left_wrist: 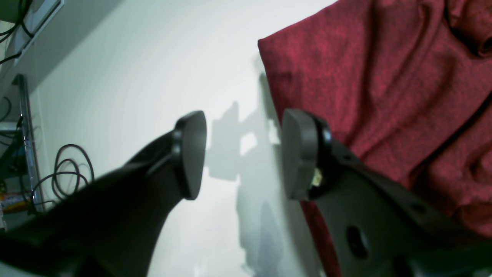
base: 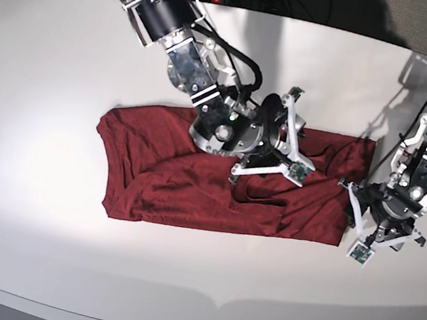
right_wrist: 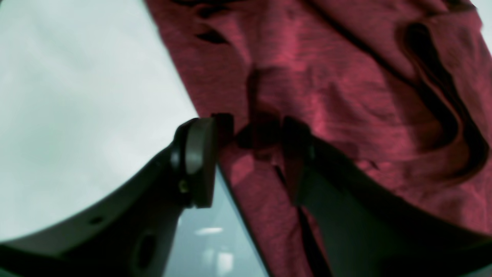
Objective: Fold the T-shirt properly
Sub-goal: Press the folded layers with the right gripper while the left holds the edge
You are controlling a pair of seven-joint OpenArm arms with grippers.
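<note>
The T-shirt has slanting wrinkles between my grippers, so next my right gripper pinches the T-shirt's loose fold [right_wrist: 266, 131] below it and pulls away from my left gripper before folding.
The maroon T-shirt [base: 193, 189] lies spread and wrinkled across the middle of the white table [base: 52, 66], with folds bunched near its centre. My right gripper [base: 280, 141] hovers over that middle part. In the right wrist view its jaws [right_wrist: 248, 157] stand apart above the T-shirt [right_wrist: 326, 77], straddling a cloth edge without pinching it. My left gripper [base: 379, 223] is at the shirt's right end. It is open [left_wrist: 242, 154] over bare table, with one finger [left_wrist: 300, 154] overlapping the T-shirt's [left_wrist: 384, 77] border.
Coiled black cables [left_wrist: 73, 169] and shelving sit beyond the table's edge in the left wrist view. Bare white tabletop surrounds the shirt on all sides, and the front edge [base: 216, 308] runs below it in the base view.
</note>
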